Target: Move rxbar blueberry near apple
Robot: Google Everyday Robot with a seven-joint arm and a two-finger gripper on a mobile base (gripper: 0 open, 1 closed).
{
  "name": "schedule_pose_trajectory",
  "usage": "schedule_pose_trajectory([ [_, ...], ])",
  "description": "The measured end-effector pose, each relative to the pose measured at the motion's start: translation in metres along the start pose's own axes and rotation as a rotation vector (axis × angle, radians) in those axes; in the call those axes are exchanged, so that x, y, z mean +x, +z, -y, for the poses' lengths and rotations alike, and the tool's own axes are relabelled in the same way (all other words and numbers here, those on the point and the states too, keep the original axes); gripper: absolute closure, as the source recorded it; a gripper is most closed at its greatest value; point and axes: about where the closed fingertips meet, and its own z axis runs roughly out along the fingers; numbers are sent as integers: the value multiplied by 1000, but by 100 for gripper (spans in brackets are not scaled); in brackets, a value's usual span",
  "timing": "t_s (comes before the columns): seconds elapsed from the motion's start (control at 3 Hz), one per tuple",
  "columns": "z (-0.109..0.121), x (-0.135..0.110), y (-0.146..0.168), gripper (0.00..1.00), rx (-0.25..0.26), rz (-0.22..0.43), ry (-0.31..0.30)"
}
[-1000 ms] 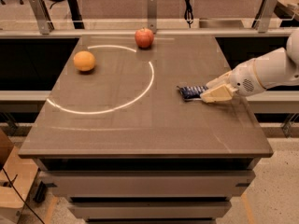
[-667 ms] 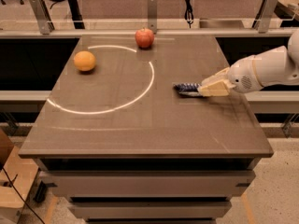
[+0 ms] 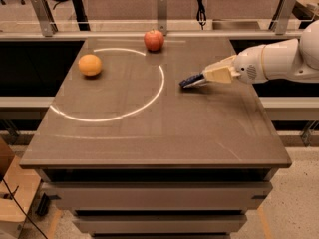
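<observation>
Next, I open my gripper and let go of the rxbar blueberry on the brown table (image 3: pixel 159 54), just in front of the red apple. The bar is held just above the table now.
The rxbar blueberry (image 3: pixel 190 80), a flat dark navy bar, is held by its right end just above the brown table, right of centre. My gripper (image 3: pixel 209 76) reaches in from the right on a white arm and is shut on the bar. The red apple (image 3: pixel 154 40) stands at the far edge of the table, up and to the left of the bar, well apart from it.
A round orange fruit (image 3: pixel 90 64) sits at the far left of the table (image 3: pixel 149 143). A white arc of light (image 3: pixel 149 98) curves across the tabletop. A railing with posts (image 3: pixel 162 11) runs behind the table.
My gripper has moved left and slightly toward the far edge, carrying the bar with it, now lifted off the tabletop. The apple and orange have not moved.
</observation>
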Motion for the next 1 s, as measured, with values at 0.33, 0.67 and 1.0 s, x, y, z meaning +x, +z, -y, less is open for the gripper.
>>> schedule_pose_trajectory([
  [0.33,2,-13,2,100,50,27,10],
  [0.67,3,-14,3,100,57,31,11],
  [1.0,-1,-8,15,100,69,27,46],
])
